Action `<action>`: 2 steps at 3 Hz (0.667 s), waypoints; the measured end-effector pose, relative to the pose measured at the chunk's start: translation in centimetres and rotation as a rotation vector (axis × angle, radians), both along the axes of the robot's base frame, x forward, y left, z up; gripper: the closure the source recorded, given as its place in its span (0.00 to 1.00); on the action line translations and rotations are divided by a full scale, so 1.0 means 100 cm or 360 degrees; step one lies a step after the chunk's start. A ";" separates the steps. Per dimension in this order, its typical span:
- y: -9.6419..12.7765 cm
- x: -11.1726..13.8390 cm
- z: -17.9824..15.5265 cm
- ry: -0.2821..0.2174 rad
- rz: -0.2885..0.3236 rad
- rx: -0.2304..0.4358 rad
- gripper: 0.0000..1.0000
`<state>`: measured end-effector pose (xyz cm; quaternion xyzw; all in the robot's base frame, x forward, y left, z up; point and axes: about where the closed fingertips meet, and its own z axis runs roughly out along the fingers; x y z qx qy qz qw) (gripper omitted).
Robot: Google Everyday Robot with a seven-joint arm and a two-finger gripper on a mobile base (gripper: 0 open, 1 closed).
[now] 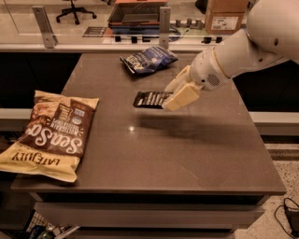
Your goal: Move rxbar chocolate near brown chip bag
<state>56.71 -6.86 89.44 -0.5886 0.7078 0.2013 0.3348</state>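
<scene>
The robot's gripper needs to release the rxbar chocolate on the table (116, 118) beside the brown chip bag's upper corner.
The rxbar chocolate (150, 99), a small flat black bar with white lettering, is held in the air above the middle of the table. My gripper (174, 94) is shut on its right end, with one cream finger behind the bar and one in front. The white arm reaches in from the upper right. The brown chip bag (52, 133), large, brown and cream-yellow with white script, lies flat at the table's left edge, well to the left of the bar and partly over the edge.
A dark blue snack bag (148, 59) lies at the back of the brown table (187, 154). Behind the table runs a glass-topped rail with metal posts (164, 21). A cardboard box (226, 14) stands at the far right back.
</scene>
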 end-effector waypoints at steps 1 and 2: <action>0.008 -0.011 -0.007 0.0016 -0.0004 0.0021 1.00; 0.016 -0.025 -0.014 0.0042 0.0035 0.0024 1.00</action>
